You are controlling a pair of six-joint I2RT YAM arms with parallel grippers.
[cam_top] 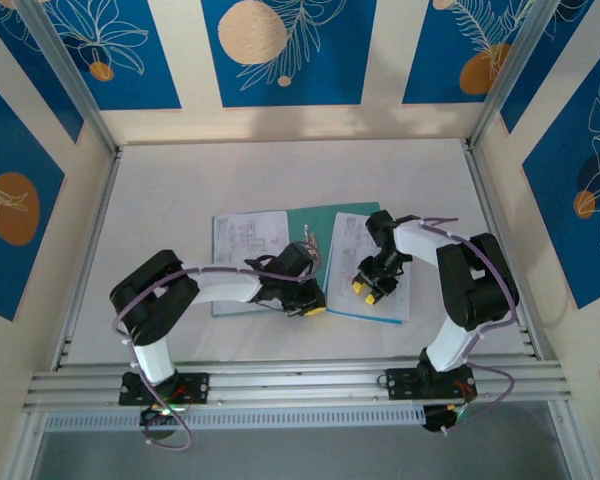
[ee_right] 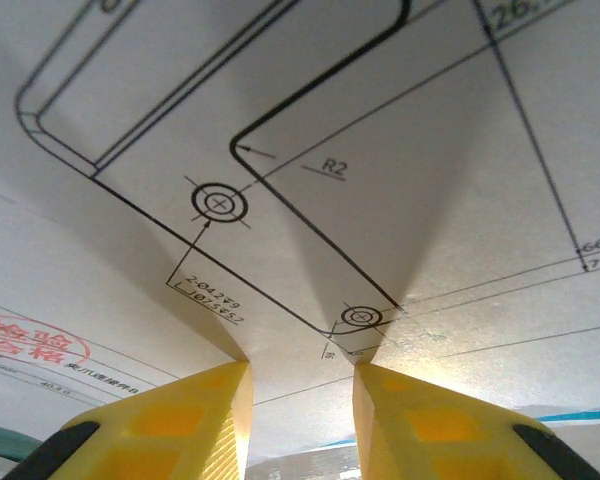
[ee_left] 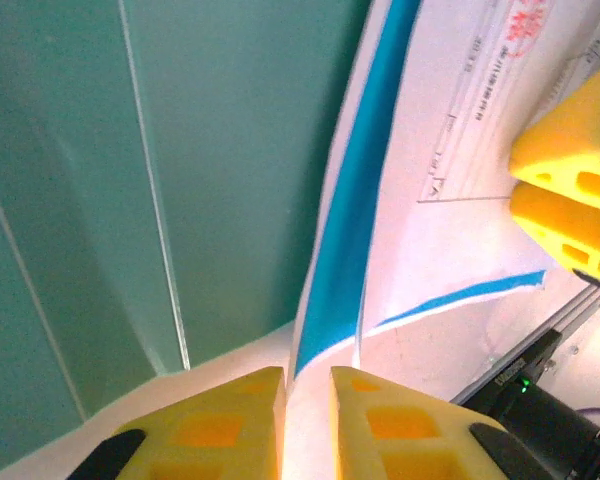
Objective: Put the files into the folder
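Observation:
My left gripper needs to pinch the files' near corner [ee_left: 323, 352] and pull them square toward the folder's spine, since they lie crooked with their near edge past the folder.
The teal-green folder [cam_top: 325, 222] lies open mid-table, and a printed sheet [cam_top: 248, 238] rests on its left half. The files [cam_top: 392, 305], white sheets over a blue sheet [ee_left: 355, 220], lie on its right side. My left gripper [cam_top: 308, 305] sits at their near left corner. In the left wrist view its jaws [ee_left: 306, 375] stand slightly apart with the lifted paper edge running into the gap, the folder's cover [ee_left: 100, 200] to their left. My right gripper [cam_top: 368, 290] stands open, fingertips down on the top drawing sheet [ee_right: 330, 120], nothing gripped [ee_right: 302, 365].
Both arms reach inward from the near rail [cam_top: 300, 385] and crowd the folder's near edge. The right gripper's yellow fingers [ee_left: 570, 190] sit close to the left gripper. Aluminium frame posts [cam_top: 75, 85] and patterned walls enclose the table [cam_top: 280, 170].

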